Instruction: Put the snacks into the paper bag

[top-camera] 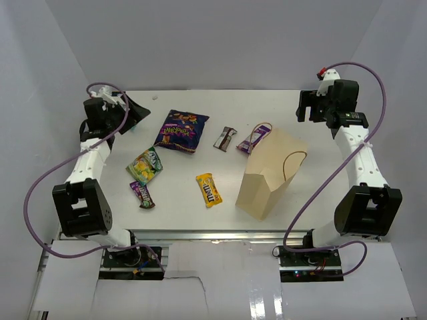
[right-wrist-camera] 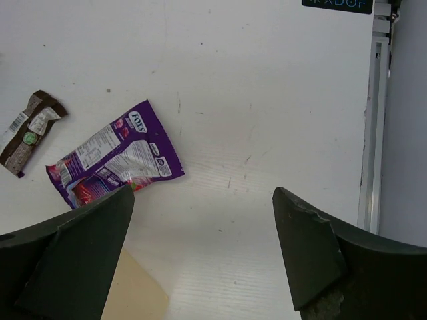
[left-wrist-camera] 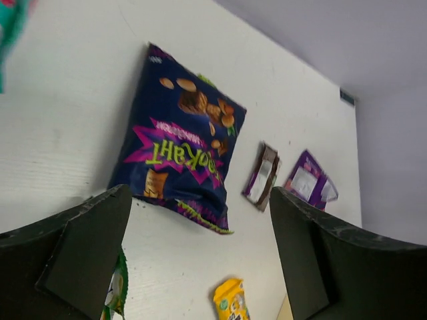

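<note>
The robot's left gripper will go to the dark-blue bag of chocolate-nut sweets next and close on its middle (top-camera: 180, 125) (left-wrist-camera: 182, 124), between the printed nuts and the big lettering.
The tan paper bag (top-camera: 272, 175) stands tilted at the right centre of the table, its mouth facing back and a cord handle showing. The dark-blue bag (top-camera: 180, 131) of chocolate-nut sweets lies at the back centre, and also shows in the left wrist view (left-wrist-camera: 183, 147). The green-yellow bag (top-camera: 145, 165), a small purple-brown bar (top-camera: 142, 194) and the yellow candy packet (top-camera: 209, 189) lie in front. A brown bar (top-camera: 225, 139) and a purple packet (top-camera: 253, 139) lie beside the bag. My left gripper (top-camera: 135, 113) is open and empty at the back left. My right gripper (top-camera: 308, 107) is open and empty at the back right.
A teal packet edge (left-wrist-camera: 10, 27) shows at the left wrist view's top-left corner. The purple packet (right-wrist-camera: 117, 160), brown bar (right-wrist-camera: 27, 130) and a tan bag corner (right-wrist-camera: 133, 293) lie below my right gripper (right-wrist-camera: 203, 200). White walls enclose the table.
</note>
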Controlling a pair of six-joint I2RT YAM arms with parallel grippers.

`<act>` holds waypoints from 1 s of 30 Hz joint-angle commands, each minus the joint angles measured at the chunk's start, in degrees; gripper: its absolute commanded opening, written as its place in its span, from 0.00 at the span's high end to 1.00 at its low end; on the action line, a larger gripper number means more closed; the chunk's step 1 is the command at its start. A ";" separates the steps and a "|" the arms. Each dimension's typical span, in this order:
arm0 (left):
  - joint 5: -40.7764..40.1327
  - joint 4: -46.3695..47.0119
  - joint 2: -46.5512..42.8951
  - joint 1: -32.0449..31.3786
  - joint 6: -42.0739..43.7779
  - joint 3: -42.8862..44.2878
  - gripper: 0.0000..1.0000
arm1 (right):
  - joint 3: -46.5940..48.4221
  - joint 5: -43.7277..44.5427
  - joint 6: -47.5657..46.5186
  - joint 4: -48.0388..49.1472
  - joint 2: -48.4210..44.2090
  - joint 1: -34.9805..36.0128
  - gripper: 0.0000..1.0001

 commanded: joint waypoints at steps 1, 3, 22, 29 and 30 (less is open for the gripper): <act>4.95 -1.29 2.21 -5.53 5.93 -0.08 0.05 | 2.92 -3.60 0.68 2.87 0.09 -0.38 0.10; 1.79 -5.51 4.85 -9.22 10.76 5.09 0.05 | 3.18 -8.24 -7.01 2.36 0.09 -0.38 0.10; -18.68 -16.15 34.39 -20.32 30.29 30.25 0.09 | -0.95 -37.44 -26.39 -8.02 -1.85 -2.49 0.04; -10.99 -15.28 35.27 -20.32 28.10 26.56 0.19 | -0.86 -38.33 -25.34 -8.11 -0.53 -3.01 0.04; -9.14 -15.10 35.27 -20.32 27.49 25.86 0.35 | -0.60 -38.33 -25.25 -8.02 -0.35 -3.10 0.04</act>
